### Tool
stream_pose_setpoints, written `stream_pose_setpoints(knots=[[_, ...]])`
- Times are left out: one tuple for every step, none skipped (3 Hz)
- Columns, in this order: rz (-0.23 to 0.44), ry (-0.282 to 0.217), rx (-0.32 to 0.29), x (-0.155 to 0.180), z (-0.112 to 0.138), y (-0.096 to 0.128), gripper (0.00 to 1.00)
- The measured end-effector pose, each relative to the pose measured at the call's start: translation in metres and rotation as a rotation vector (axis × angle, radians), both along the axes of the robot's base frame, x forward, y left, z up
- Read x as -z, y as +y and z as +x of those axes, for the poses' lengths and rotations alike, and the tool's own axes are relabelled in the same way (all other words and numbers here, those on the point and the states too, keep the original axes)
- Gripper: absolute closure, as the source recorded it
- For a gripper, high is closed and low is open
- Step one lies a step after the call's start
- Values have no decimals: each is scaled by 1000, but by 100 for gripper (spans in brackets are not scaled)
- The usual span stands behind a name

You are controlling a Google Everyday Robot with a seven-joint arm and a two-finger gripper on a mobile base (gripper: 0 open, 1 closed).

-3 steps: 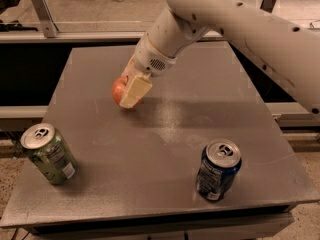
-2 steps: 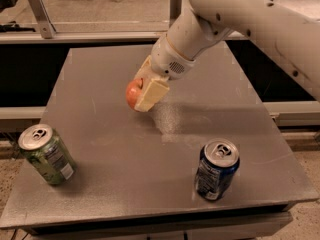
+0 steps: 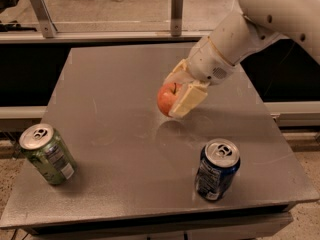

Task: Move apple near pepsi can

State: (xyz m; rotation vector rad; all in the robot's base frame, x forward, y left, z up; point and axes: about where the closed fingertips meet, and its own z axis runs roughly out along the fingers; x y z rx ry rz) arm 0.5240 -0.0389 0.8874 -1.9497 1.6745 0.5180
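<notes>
The red-orange apple will be released on the grey table [image 3: 206, 131] just behind the dark blue pepsi can.
The red-orange apple [image 3: 166, 98] is held in my gripper [image 3: 179, 95], above the middle of the grey table [image 3: 115, 84]. The gripper's cream fingers [image 3: 188, 98] are shut on the apple, one on its right side and one behind it. The dark blue pepsi can [image 3: 216, 169] with a silver top stands upright near the table's front right, below and to the right of the apple, apart from it.
A green can [image 3: 47, 154] with a silver top stands at the table's front left corner. My white arm [image 3: 260, 19] reaches in from the upper right. A metal rail with brackets [image 3: 100, 26] runs behind the table.
My gripper has carried the apple to the right and toward the front of the table, closer to the pepsi can. Both cans have stayed where they were.
</notes>
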Motion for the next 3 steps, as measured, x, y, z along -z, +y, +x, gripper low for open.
stream_pose_setpoints(knots=[[7,-10,-56,0,-14,-29,100],[2,-21,-117,1,-29,-53,100],[0,-29,-211,4,-47,-73,100]])
